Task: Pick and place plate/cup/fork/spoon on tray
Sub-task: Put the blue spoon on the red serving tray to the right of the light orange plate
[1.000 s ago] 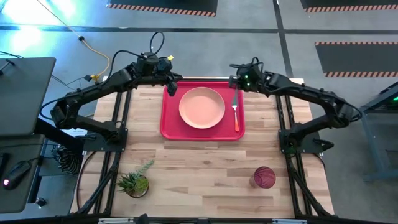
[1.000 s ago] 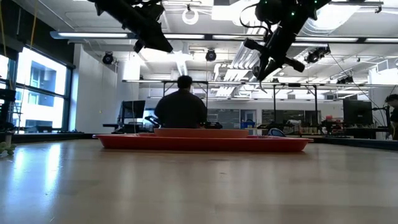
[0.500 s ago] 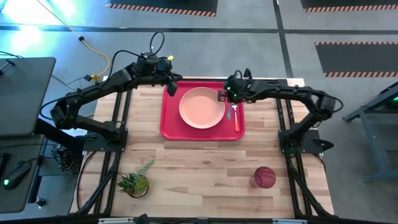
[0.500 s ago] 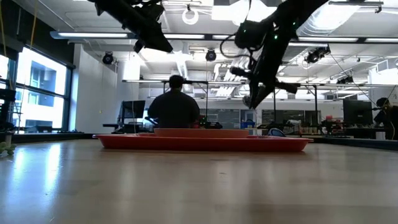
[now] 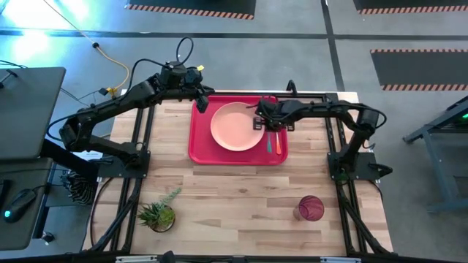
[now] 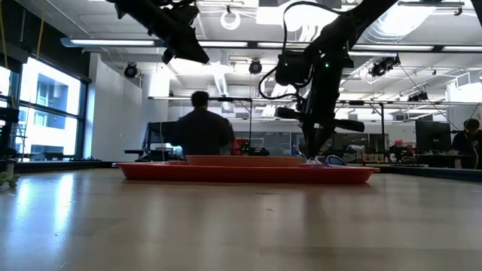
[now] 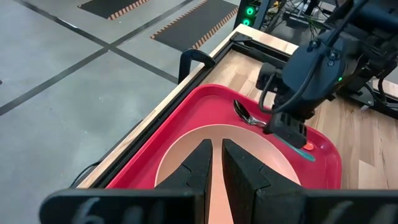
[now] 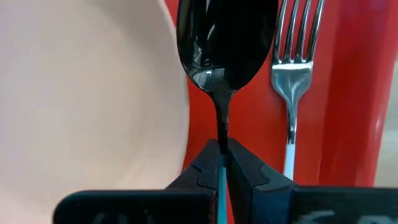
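Observation:
My right gripper has the spoon. I should set it down with that gripper on the red tray (image 5: 270,130) (image 8: 227,144) between the plate and the fork.
The salmon-pink plate (image 5: 237,126) lies on the red tray (image 5: 201,150) at the table's far middle. The fork (image 8: 291,74) lies on the tray's floor right of the plate, its orange handle (image 5: 278,144) toward the near edge. My right gripper (image 5: 268,126) is low over the tray between plate and fork, shut on the spoon (image 8: 222,43). The spoon's bowl (image 7: 242,111) points to the far edge. My left gripper (image 5: 202,103) hangs slightly open and empty above the tray's far left corner. The dark-red cup (image 5: 311,208) stands on the table at the near right. My right gripper pinches the spoon's thin neck (image 8: 221,134) between its two fingers, where the dark metal meets the light blue handle (image 7: 304,153). The fingers come from above and lie along the spoon. The spoon is about level, just over the tray's floor; whether it touches, I cannot tell.
A small potted plant (image 5: 158,214) stands at the table's near left. The wooden table (image 5: 234,197) shows bare wood between plant and cup. A person (image 6: 199,129) shows in the room beyond the far edge.
My right gripper has gone from above the tray's far right corner toward the table's left and near edges and down, holding the spoon, and now stands low between plate and fork. The person behind has moved left.

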{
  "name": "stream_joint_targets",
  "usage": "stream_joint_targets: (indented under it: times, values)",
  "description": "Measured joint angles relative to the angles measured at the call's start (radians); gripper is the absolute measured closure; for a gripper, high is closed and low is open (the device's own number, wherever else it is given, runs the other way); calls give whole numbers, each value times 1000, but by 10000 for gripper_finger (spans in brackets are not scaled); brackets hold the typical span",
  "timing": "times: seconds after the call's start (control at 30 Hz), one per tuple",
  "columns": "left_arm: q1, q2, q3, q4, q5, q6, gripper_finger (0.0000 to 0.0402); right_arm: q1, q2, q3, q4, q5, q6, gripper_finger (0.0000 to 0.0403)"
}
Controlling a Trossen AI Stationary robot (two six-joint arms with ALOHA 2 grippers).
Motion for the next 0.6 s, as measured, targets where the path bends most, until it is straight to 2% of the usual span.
stream_joint_targets:
  times: [0.27,0.6]
  values:
    - [0,0,0,0,0,0,373,10,22,0,-42,2,24,402]
    - [0,0,0,0,0,0,375,13,78,0,-24,-46,23,402]
